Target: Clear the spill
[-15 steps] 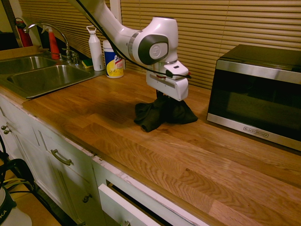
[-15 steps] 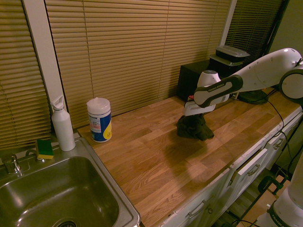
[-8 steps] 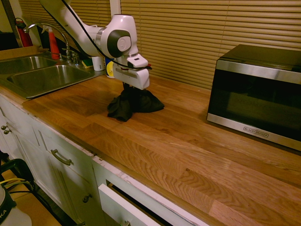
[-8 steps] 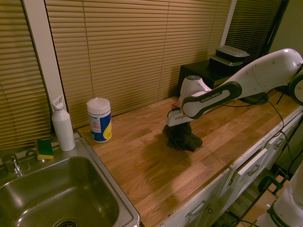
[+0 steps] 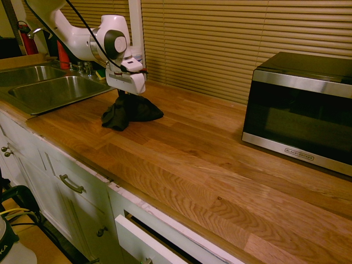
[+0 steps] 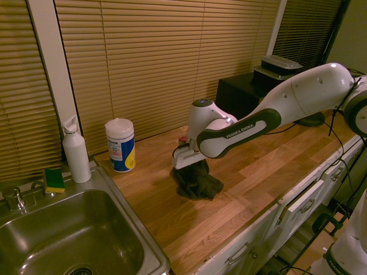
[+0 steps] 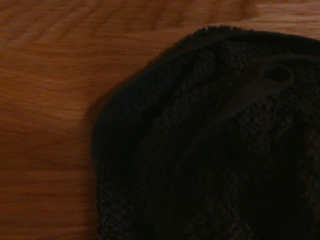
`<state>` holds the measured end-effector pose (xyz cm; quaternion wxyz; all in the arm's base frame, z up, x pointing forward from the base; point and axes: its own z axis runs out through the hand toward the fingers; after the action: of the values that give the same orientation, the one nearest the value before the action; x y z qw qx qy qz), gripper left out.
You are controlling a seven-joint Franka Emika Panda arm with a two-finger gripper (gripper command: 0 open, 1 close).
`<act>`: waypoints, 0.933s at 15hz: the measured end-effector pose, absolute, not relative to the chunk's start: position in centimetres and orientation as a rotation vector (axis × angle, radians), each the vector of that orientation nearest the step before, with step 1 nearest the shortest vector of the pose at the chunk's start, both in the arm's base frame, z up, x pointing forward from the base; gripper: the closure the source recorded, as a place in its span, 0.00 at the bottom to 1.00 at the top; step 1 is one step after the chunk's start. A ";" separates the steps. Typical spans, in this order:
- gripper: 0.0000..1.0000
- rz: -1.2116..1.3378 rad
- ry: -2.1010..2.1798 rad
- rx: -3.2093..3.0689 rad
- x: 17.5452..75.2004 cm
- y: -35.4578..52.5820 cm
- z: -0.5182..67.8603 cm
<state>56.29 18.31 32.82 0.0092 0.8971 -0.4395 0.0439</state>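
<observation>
The black cloth, now bunched on the light wood counter, will be let go by my gripper on the wood counter [image 5: 115, 103] close beside the steel sink, before the wipes canister.
A bunched black cloth [image 5: 131, 113] lies on the light wood counter [image 5: 220, 159], a short way from the sink. My gripper [image 5: 127, 99] points straight down into the cloth's top and is shut on it, so the cloth peaks up under the hand. The second exterior view shows the same cloth [image 6: 198, 181] spread below the gripper [image 6: 191, 166]. Dark terry fabric [image 7: 215, 150] fills most of the wrist view, with bare wood beside it. The spill is hidden; no dark specks show on the wood around the cloth.
A steel sink [image 5: 49, 88] is set into the counter to the left of the cloth. A wipes canister [image 6: 120, 145], a white bottle [image 6: 75, 152] and a sponge [image 6: 54, 180] stand by the blinds. A black microwave [image 5: 300, 104] sits at the far end.
The arm has dragged the cloth along the counter, away from the microwave and toward the sink, with the gripper shut on it throughout.
</observation>
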 end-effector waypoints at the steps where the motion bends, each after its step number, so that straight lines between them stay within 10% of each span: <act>1: 1.00 0.140 -1.358 2.801 56.6 19.5 32.8; 7: 1.00 0.121 -1.298 2.820 58.4 27.3 32.9; 8: 0.00 0.119 -1.294 2.821 58.7 28.0 33.0; 14: 0.00 0.119 -1.261 2.812 59.2 29.0 32.9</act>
<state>59.17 29.02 32.88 0.0288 0.9114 -0.4088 0.0385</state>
